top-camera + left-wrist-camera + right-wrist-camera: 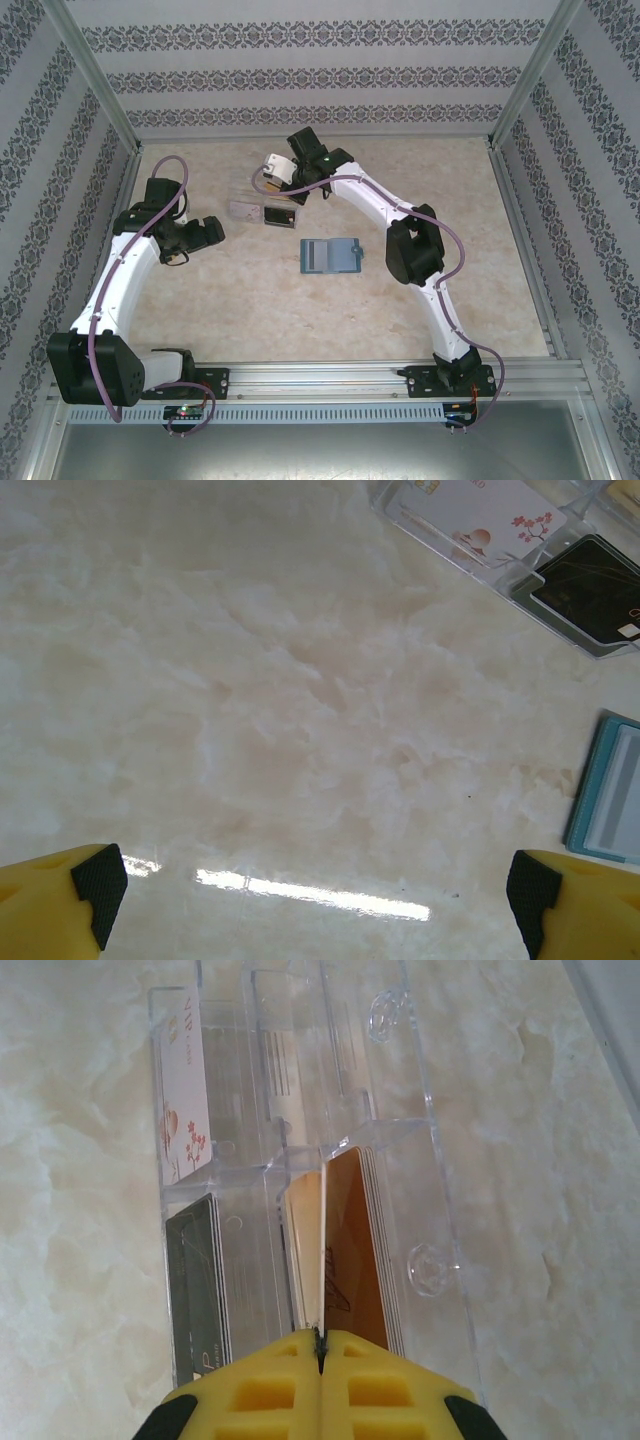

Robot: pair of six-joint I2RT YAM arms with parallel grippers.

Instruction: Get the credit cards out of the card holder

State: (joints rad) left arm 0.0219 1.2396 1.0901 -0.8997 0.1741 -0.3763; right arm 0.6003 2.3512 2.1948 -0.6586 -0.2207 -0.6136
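Note:
Next, my right gripper releases the orange-gold credit card in the clear tray [287, 192] [324, 1255], against the stack of orange-gold cards.
The card holder [331, 255], a blue-grey wallet, lies open and flat mid-table; its edge shows at the right of the left wrist view [606, 790], with a pale grey face inside. My right gripper [320, 1338] is shut on a thin orange-gold credit card [322, 1250], seen edge-on and held upright over a clear plastic tray [440, 1160]. A stack of orange-gold cards [355, 1250] stands in the tray right beside it. My right gripper [288, 183] hovers at the tray's far side. My left gripper [315, 900] is open over bare table, left of the wallet [205, 235].
The clear tray [265, 210] has several compartments. Black cards [195, 1280] and a white card with red blossoms [185, 1110] sit in its front ones; both show in the left wrist view, black [590, 590] and white [480, 515]. Patterned walls enclose the marble table.

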